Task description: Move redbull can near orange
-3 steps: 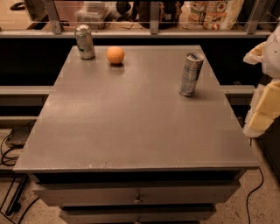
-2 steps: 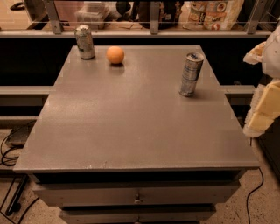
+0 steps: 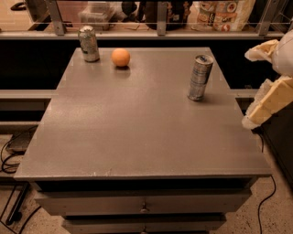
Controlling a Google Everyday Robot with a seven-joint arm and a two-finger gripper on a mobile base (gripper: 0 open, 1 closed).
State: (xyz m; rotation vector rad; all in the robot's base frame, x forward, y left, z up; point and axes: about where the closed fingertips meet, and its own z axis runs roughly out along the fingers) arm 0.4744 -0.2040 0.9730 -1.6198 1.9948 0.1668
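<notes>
I should close my gripper around the middle of the redbull can point(image 3: 199, 77), so its top and bottom stay free, to carry it toward the orange.
The redbull can point(image 3: 200, 77), slim, silver and blue, stands upright on the right side of the grey table point(image 3: 137, 132). The orange point(image 3: 121, 57) lies at the table's back, left of centre, well apart from the can. My gripper point(image 3: 268, 75) hangs at the right edge of the view, just off the table's right side, to the right of the redbull can. Its two cream fingers point(image 3: 271, 101) are spread apart and hold nothing.
A shorter silver-green can point(image 3: 89, 43) stands at the back left corner, just left of the orange. A railing and a shelf with bags and boxes point(image 3: 219, 13) run behind the table. Drawers point(image 3: 144, 208) are below the front edge. Cables point(image 3: 9, 160) lie on the floor at the left.
</notes>
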